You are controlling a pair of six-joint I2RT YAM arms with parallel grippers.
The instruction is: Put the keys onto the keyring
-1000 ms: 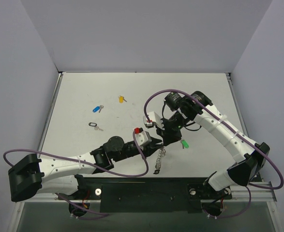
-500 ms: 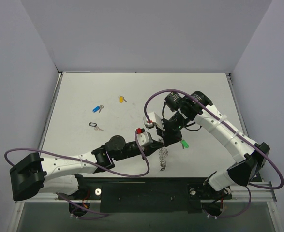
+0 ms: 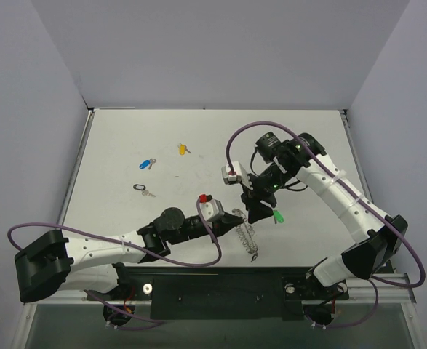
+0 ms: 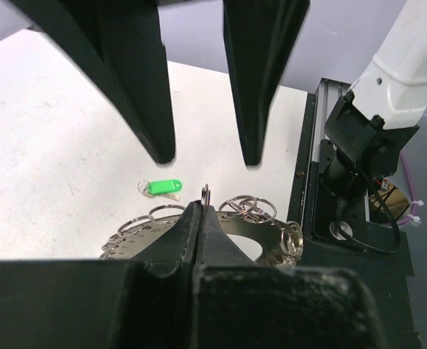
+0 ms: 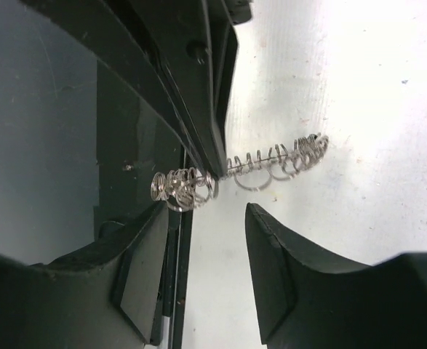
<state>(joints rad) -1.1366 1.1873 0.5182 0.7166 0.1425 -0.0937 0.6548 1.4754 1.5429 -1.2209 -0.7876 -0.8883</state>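
Observation:
My right gripper will pinch that loop (image 5: 210, 187), the small one in my left gripper that the keyring slants from, and steady the keyring while my left gripper takes a new grip.
The keyring (image 3: 248, 237), a flat silvery hoop edged with wire loops, is held off the table near the front centre. My left gripper (image 3: 233, 219) is shut on it; in the left wrist view my left gripper (image 4: 201, 212) pinches one small loop at the hoop's (image 4: 265, 230) edge. My right gripper (image 3: 256, 211) hangs open and empty just above it; in the right wrist view my right gripper (image 5: 207, 251) frames the keyring (image 5: 271, 161), seen edge-on. The green key (image 3: 276, 217) lies on the table right of the grippers, and shows in the left wrist view (image 4: 162, 187). The black key (image 3: 142, 189) lies at the left.
A blue key (image 3: 147, 163) and a yellow key (image 3: 183, 149) lie at the far left of the table (image 3: 126, 138). A black rail (image 3: 220, 285) runs along the near edge, close under the keyring.
My left gripper has hardly moved, but the keyring has turned in it, its near end swinging to the right. My right gripper has drawn back up a little and opened.

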